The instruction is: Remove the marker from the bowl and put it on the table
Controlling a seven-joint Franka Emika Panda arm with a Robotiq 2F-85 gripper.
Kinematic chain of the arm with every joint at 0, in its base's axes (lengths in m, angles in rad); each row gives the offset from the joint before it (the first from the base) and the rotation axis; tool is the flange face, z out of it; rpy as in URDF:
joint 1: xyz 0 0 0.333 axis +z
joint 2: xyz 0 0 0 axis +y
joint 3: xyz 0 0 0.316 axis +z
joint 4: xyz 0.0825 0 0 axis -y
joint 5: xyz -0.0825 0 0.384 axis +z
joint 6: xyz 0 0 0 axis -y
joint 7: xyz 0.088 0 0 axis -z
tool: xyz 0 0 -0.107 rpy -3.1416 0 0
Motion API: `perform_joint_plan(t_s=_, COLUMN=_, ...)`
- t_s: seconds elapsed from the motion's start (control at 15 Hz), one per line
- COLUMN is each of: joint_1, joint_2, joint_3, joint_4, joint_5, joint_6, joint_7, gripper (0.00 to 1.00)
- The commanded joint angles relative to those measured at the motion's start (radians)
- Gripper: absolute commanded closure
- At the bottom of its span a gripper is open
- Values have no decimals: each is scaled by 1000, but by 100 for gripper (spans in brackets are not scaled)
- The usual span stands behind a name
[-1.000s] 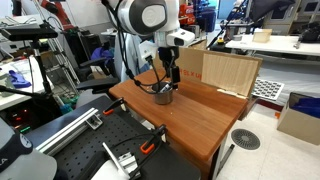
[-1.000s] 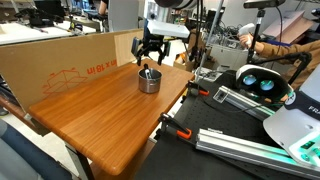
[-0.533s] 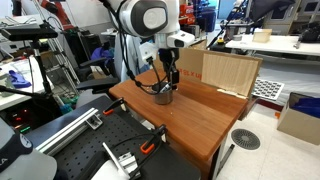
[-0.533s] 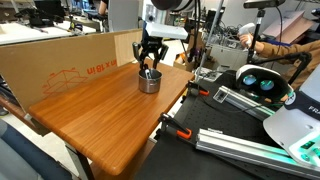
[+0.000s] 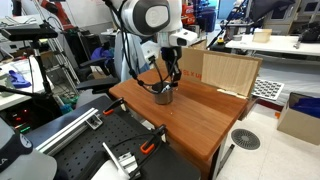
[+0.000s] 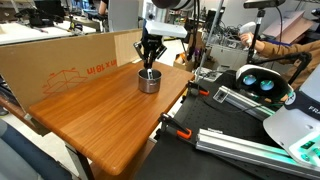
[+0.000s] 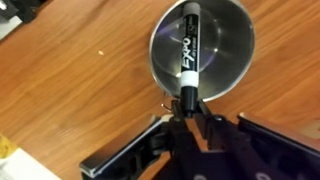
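My gripper is going to let go of the marker on the bare tabletop (image 5: 188, 112) between the metal bowl and the near end of the table.
The marker (image 7: 189, 52), black with a white band, leans across the inside of the round metal bowl (image 7: 235, 40) in the wrist view. Its near end sticks over the bowl's rim, and my gripper (image 7: 186, 103) is shut on that end. In both exterior views the gripper (image 6: 150, 66) points down just above the bowl (image 6: 149, 83), which stands on the reddish-brown table (image 6: 95, 110) near its far end. From the side the bowl (image 5: 163, 96) looks small under the gripper (image 5: 171, 80), and the marker shows as a light shape there.
A long cardboard panel (image 6: 55, 60) stands along one table edge, and a light wooden board (image 5: 228, 72) rises at the table's end. Orange-handled clamps (image 6: 178, 132) sit on the black bench beside the table. Black benches and other equipment surround the table.
The jaws have come together on the marker's upper end; a second ago they stood open above the bowl. The arm has barely moved.
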State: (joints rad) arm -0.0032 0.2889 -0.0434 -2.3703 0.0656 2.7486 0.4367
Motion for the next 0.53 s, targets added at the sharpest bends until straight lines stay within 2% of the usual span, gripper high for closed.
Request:
perform_joint_plan(t_s=0.0, joint_1=18, joint_2=4, joint_3=-11, joint_4=2, joint_5=33, joint_6=20, joint_7=-8, gripper=95)
perform_joint_plan(t_s=0.27, joint_1=20, joint_2=-18, joint_3=-14, joint_4=1, joint_5=32, joint_6=19, joint_7=-3, gripper=95)
perform_joint_plan(t_s=0.47, joint_1=-1, joint_2=-52, joint_3=1, joint_4=18, joint_5=86, joint_6=0, joint_7=-24, gripper=95)
